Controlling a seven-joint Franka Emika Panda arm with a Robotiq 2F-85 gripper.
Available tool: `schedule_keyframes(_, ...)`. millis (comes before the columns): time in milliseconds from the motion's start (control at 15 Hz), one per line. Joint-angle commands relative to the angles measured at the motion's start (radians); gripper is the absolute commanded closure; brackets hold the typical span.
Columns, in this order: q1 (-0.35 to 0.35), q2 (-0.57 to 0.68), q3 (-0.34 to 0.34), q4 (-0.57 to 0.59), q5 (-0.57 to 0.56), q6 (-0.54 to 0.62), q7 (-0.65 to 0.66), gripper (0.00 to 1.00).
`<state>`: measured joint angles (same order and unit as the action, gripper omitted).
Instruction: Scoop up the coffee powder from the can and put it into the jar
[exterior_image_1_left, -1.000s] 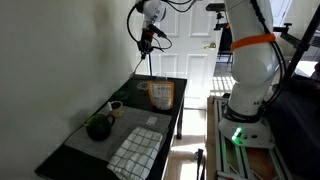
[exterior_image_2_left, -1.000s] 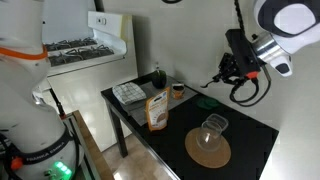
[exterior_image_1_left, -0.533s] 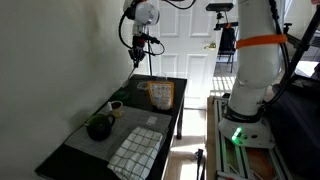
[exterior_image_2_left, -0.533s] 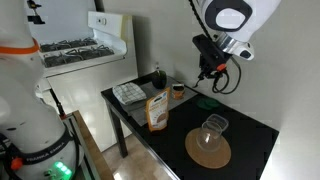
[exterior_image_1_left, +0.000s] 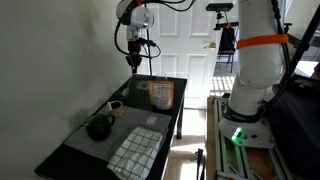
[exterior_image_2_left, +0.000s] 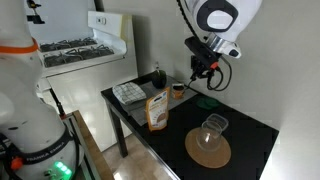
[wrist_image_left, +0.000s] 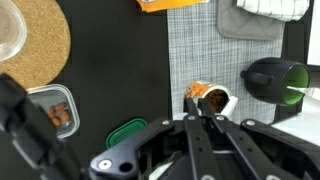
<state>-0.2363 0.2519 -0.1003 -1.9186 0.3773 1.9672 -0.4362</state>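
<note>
I need to let go of the thin silver spoon inside the dark green round mug (exterior_image_1_left: 101, 121) (wrist_image_left: 291, 82).
The orange and white pouch (exterior_image_1_left: 160, 94) stands upright on the dark table and shows in both exterior views (exterior_image_2_left: 156, 110); only its edge shows in the wrist view (wrist_image_left: 172, 4). The clear glass jar (exterior_image_2_left: 211, 130) stands on a round cork mat (exterior_image_2_left: 208, 149). My gripper (exterior_image_1_left: 133, 54) hangs high above the table, shut on a thin spoon (exterior_image_1_left: 137, 69) that points down. In the wrist view the shut fingertips (wrist_image_left: 198, 106) sit over the open orange-labelled can (wrist_image_left: 212, 98) with brown contents.
A dark green round pot (exterior_image_1_left: 98, 127) and a checked towel (exterior_image_1_left: 135, 150) lie on the table's near part. A green lid (wrist_image_left: 125, 135) and a small container of brown bits (wrist_image_left: 55, 110) lie near the cork mat (wrist_image_left: 35, 40). A wall runs along the table.
My gripper has swung with the spoon from nearer the glass jar towards the wall side and the orange-labelled can, and has come a little lower.
</note>
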Motion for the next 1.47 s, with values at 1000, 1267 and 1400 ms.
schedule_keyframes(1000, 0.236, -0.192, 0.167, -0.17, -0.255, 0.283, -0.127, 0.98)
schedule_keyframes(1267, 0.248, -0.185, 0.186, -0.16, -0.238, 0.247, -0.232, 0.98)
schedule_keyframes(1400, 0.252, -0.178, 0.191, -0.153, -0.23, 0.24, -0.287, 0.98)
